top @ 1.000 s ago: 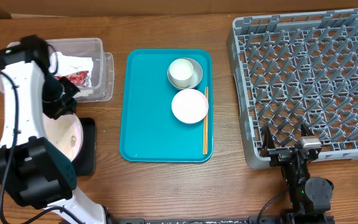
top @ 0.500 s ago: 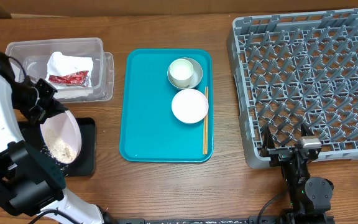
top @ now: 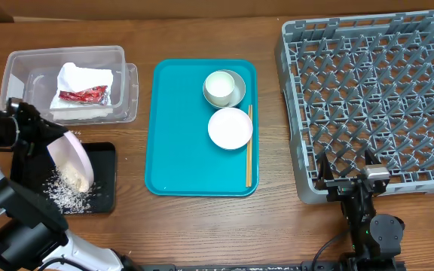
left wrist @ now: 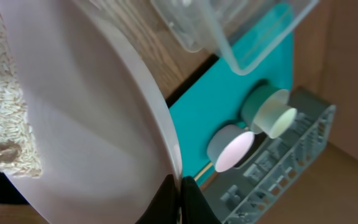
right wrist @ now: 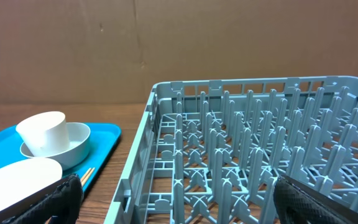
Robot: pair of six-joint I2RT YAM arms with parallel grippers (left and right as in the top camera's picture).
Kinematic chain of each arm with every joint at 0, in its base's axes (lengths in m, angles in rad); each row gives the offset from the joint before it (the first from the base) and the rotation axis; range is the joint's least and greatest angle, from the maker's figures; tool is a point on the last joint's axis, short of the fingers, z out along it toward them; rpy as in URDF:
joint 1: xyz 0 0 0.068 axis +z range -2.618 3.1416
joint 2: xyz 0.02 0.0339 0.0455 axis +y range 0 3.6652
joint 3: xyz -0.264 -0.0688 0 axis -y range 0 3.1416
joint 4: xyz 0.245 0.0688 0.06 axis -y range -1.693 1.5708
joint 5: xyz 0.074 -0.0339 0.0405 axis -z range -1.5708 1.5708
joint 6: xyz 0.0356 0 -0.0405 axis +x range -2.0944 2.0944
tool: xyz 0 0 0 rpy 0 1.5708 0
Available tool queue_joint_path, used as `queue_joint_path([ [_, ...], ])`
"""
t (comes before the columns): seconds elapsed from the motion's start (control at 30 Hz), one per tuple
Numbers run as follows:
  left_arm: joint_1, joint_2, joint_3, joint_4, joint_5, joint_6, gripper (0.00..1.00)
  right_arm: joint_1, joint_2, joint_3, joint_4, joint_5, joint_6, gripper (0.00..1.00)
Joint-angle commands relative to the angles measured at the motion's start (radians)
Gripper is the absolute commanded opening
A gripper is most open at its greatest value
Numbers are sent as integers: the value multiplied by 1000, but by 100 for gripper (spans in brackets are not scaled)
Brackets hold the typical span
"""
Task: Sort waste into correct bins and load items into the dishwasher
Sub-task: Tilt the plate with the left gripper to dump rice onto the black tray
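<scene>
Next, my left gripper lets go of the pale plate on the teal tray's bare near corner [top: 170,154] [left wrist: 185,124], next to the small white bowl.
My left gripper [top: 50,138] is shut on the rim of the round pale plate [top: 72,160] and holds it steeply tilted over the black tray [top: 105,181]. Rice [top: 66,194] slides off it onto the tray. In the left wrist view the fingers [left wrist: 180,186] pinch the plate [left wrist: 92,112], with rice [left wrist: 5,124] still on it. The clear tub [top: 21,64] holds white napkins [top: 85,79] and a red wrapper [top: 81,95]. My right gripper [right wrist: 179,193] is open and empty at the near edge of the dish rack [top: 375,90].
The teal tray [top: 187,150] carries a white cup [top: 219,86] inside a grey-green bowl [top: 237,95], a small white bowl [top: 230,128] and chopsticks [top: 249,154]. The right wrist view shows the cup [right wrist: 42,132] and rack [right wrist: 260,155].
My left arm has swung left and tipped the plate much steeper. Rice has spilled from the plate onto the black tray. The right arm has not moved.
</scene>
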Motion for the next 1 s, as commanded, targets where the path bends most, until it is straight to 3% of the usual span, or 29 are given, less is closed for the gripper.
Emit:
queue_joint_path([
  [0.0,47,8,20,-14,136,91,4,-5,-10,-10,6,-4,-1,100],
  [0.47,178,9,20,-62,247,183,4,-5,-10,-10,6,-4,-1,100],
  [0.97,195,9,20,-106,362,251,4,-5,-10,-10,6,-4,-1,100],
])
